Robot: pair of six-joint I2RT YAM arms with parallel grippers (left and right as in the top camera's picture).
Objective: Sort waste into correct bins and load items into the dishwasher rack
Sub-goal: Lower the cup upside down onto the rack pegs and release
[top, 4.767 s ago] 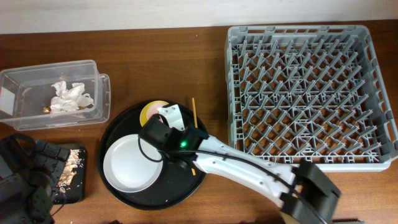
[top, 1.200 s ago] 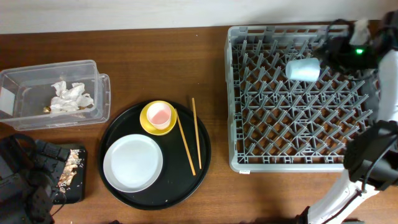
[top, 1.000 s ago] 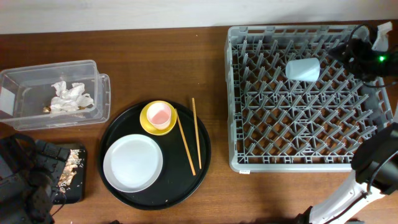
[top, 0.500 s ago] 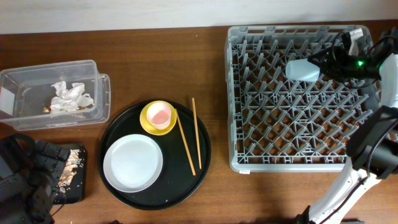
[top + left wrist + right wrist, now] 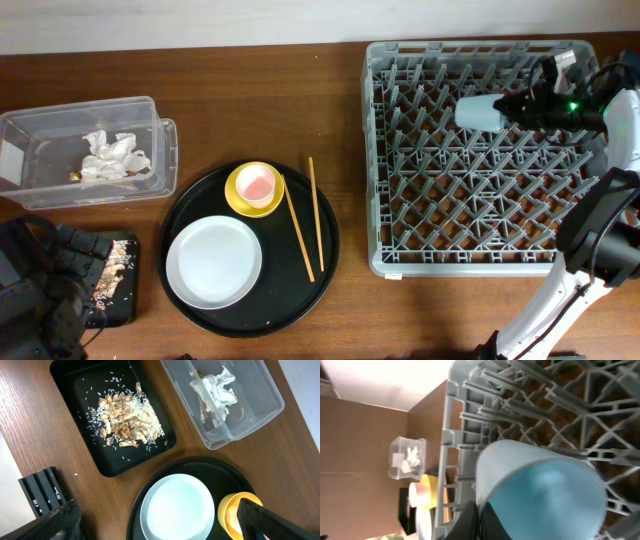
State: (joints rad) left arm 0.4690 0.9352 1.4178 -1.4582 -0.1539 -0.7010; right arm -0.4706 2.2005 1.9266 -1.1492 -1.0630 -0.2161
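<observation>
Next, I set the light blue cup, now on its side over the pegs, down with my right gripper between the grey rack's back wires, nearer the chopsticks (image 5: 448,137).
My right gripper (image 5: 512,106) is shut on the rim of the light blue cup (image 5: 478,112), which lies on its side over the pegs at the back of the grey dishwasher rack (image 5: 372,150). In the right wrist view the dark jaws (image 5: 479,505) pinch the cup's (image 5: 545,485) edge. My left gripper (image 5: 157,515) hangs open at the front left with nothing in it. The plate (image 5: 214,262), the yellow bowl (image 5: 236,195) holding the pink cup (image 5: 257,184), and two chopsticks (image 5: 298,225) lie on the round black tray (image 5: 300,300).
A clear box (image 5: 30,190) at the far left holds crumpled tissue (image 5: 112,157). The flat black tray (image 5: 75,380) carries beige food scraps (image 5: 125,420) and lies next to my left arm (image 5: 40,290) at the front left corner.
My right gripper came back from the rack's far right corner to the light blue cup and shut on its rim; the cup shifted slightly left. The left arm stayed still.
</observation>
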